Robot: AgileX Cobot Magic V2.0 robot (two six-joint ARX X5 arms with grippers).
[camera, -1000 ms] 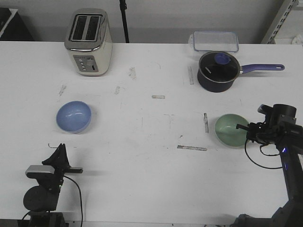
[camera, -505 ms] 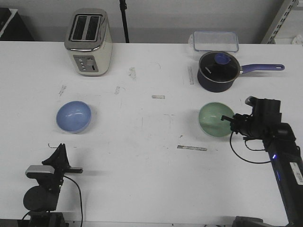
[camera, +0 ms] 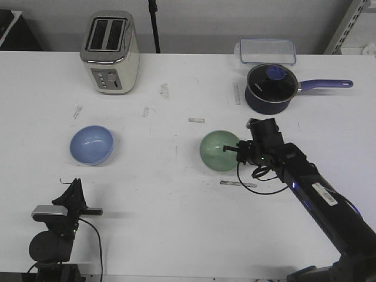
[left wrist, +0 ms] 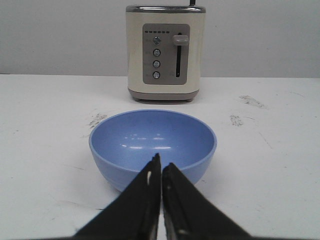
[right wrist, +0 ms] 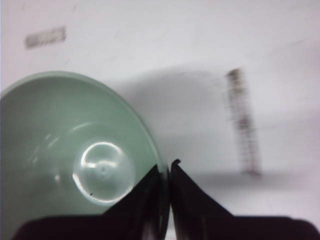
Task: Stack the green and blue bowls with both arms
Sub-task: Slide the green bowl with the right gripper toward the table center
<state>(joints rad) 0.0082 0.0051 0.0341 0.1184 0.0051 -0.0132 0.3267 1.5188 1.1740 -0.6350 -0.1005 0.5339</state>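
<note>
I will set the green bowl on the white table (camera: pixel 189 151) with my right gripper, just in front of the small middle tape mark.
The pale green bowl (camera: pixel 219 150) hangs tilted above the table's middle, its rim pinched by my right gripper (camera: pixel 233 149). In the right wrist view the gripper (right wrist: pixel 165 170) is shut on the green bowl's (right wrist: pixel 70 155) rim, one finger inside and one outside. The light blue bowl (camera: pixel 91 144) sits upright on the table at the left. My left gripper (camera: pixel 75 187) rests low at the front left, in front of the blue bowl. In the left wrist view the left gripper (left wrist: pixel 161 162) is shut and empty, just short of the blue bowl (left wrist: pixel 152 142).
A cream toaster (camera: pixel 111 51) stands at the back left. A dark navy saucepan (camera: pixel 270 88) with a purple handle and a clear lidded box (camera: pixel 265 50) stand at the back right. Tape marks (camera: pixel 238 184) lie on the white table.
My right arm has carried the green bowl leftward from the right side toward the table's middle. The left arm and the blue bowl have not moved.
</note>
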